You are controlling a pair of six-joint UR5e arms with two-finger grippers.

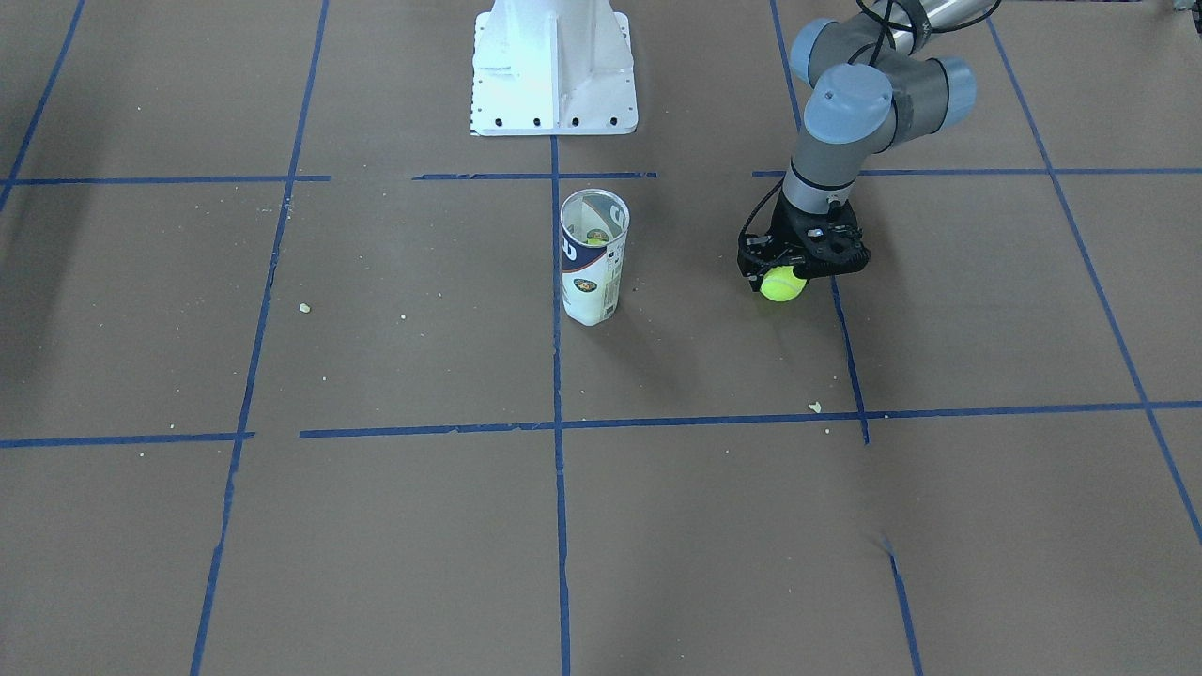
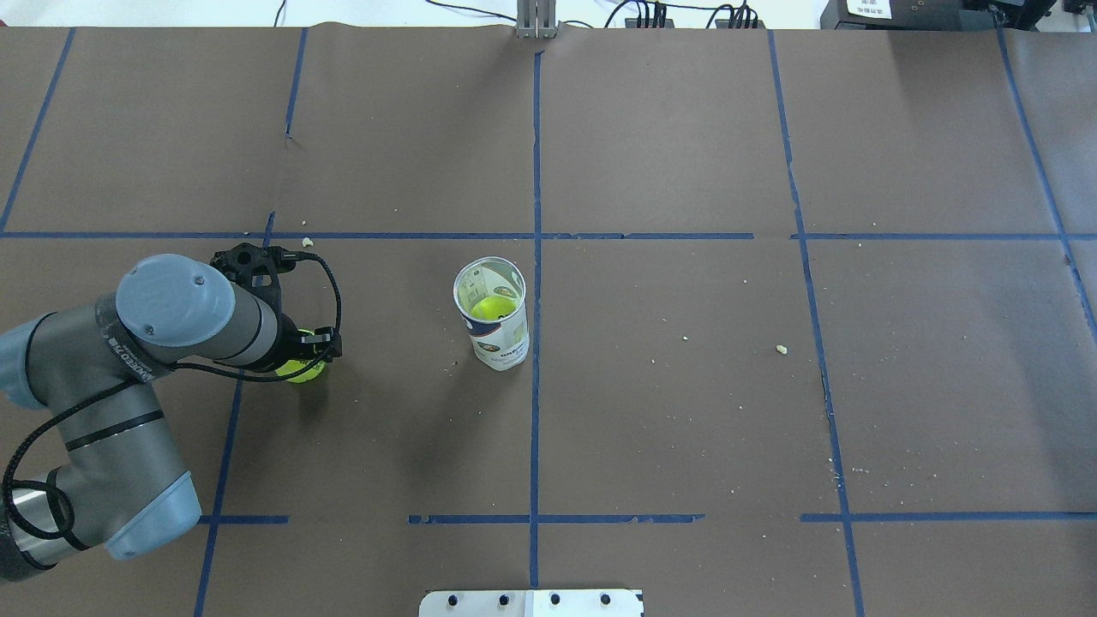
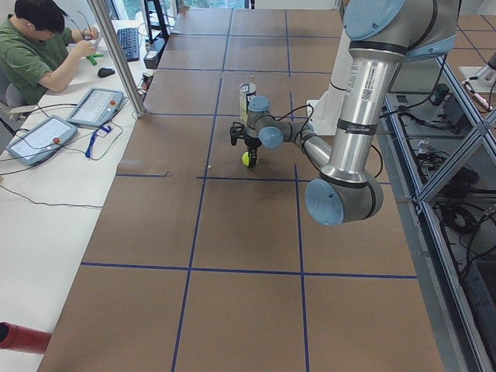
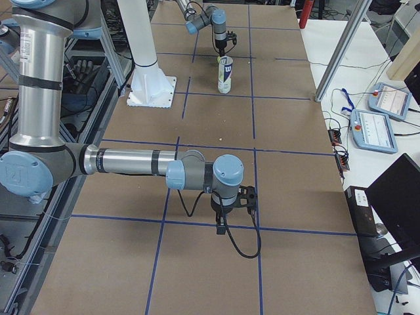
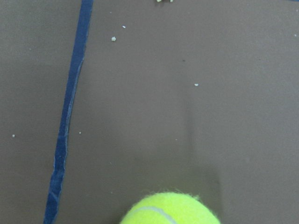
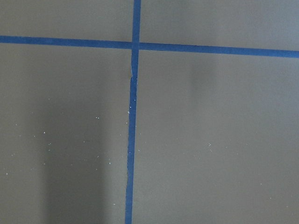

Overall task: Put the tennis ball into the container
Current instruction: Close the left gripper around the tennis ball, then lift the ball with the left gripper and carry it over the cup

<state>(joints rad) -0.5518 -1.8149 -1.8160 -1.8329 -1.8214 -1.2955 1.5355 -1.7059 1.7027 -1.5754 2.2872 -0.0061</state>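
Observation:
Next, my left gripper should lift the tennis ball and carry it to the clear container's open top (image 1: 596,218), above the yellow ball inside.
A fuzzy yellow-green tennis ball (image 1: 781,284) sits between the fingers of my left gripper (image 1: 785,274), which is shut on it just above the brown table. The overhead view shows this ball (image 2: 302,369) half hidden under the wrist. The left wrist view shows only its top (image 5: 170,210). The clear container (image 1: 593,258) stands upright and open-topped at the table's middle, apart from the gripper. Another yellow ball (image 2: 493,308) lies inside the container (image 2: 500,343). My right gripper (image 4: 231,209) appears in the exterior right view, open and well above the table.
The white metal pedestal (image 1: 554,66) stands behind the container at the robot's base. Blue tape lines (image 2: 536,386) grid the brown table, with small crumbs (image 2: 781,349) scattered about. A seated person (image 3: 35,46) works at a side desk with tablets.

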